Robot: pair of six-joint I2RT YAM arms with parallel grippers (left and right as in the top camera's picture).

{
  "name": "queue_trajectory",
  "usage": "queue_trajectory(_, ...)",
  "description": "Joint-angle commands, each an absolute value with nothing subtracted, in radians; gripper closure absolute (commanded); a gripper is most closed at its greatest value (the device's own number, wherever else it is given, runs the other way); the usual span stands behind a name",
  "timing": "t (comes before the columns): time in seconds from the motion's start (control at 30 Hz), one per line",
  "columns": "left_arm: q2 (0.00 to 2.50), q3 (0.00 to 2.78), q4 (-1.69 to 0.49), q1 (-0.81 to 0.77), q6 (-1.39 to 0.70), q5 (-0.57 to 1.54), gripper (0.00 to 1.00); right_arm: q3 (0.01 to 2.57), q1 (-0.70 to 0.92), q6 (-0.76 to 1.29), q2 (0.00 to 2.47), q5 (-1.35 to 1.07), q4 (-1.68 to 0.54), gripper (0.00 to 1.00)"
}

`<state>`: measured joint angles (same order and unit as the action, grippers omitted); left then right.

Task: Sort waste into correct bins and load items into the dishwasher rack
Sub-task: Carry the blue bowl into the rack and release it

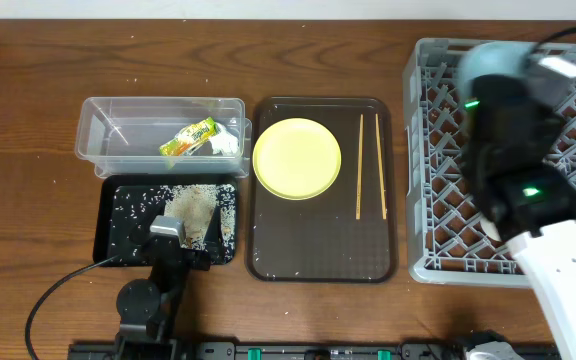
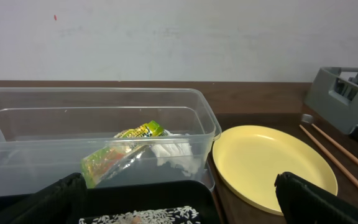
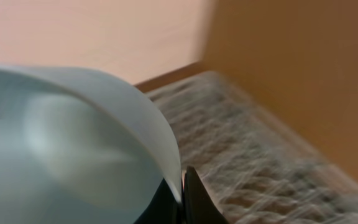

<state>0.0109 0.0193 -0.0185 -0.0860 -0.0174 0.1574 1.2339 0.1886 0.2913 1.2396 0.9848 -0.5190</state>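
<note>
The robot's right gripper needs to release the light-blue bowl on its edge [image 1: 546,123] among the wires near the middle of the grey dishwasher rack.
My right gripper [image 3: 182,194] is shut on the rim of the light-blue bowl [image 3: 73,143] and holds it above the grey dishwasher rack [image 1: 430,150]; the bowl [image 1: 490,62] is blurred in the overhead view. My left gripper [image 2: 179,208] is open and empty, low over the black tray [image 1: 108,235], which holds the rice scraps [image 1: 196,205]. The clear tub [image 1: 98,125] holds the snack wrapper [image 1: 189,137] and the white tissue [image 1: 225,143]. The yellow plate [image 1: 297,158] and two chopsticks [image 1: 370,165] lie on the brown tray. The white cup is in the rack, mostly hidden by my right arm, and the white-pinkish bowl is out of view.
The dark brown serving tray [image 1: 318,245] sits between the black tray and the rack. My right arm covers much of the rack's middle. A black cable [image 1: 53,300] runs along the front left of the wooden table.
</note>
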Motion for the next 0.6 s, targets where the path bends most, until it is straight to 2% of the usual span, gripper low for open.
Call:
queue_trajectory(0.0, 0.004, 0.004, -0.052, -0.081, 0.0, 0.172, 0.01, 1.23, 0.048, 0.094, 1.269, 1.137, -0.489, 0.99)
queue_trajectory(0.23, 0.004, 0.004, -0.052, -0.081, 0.0, 0.172, 0.01, 1.23, -0.232, 0.087, 1.441, 1.164, -0.468, 0.99)
queue_trajectory(0.47, 0.004, 0.004, -0.052, -0.081, 0.0, 0.172, 0.01, 1.23, -0.321, -0.097, 1.665, 1.256, -0.36, 0.99)
queue_trajectory(0.57, 0.004, 0.004, -0.052, -0.081, 0.0, 0.172, 0.01, 1.23, -0.306, -0.113, 1.739, 1.25, -0.32, 0.99)
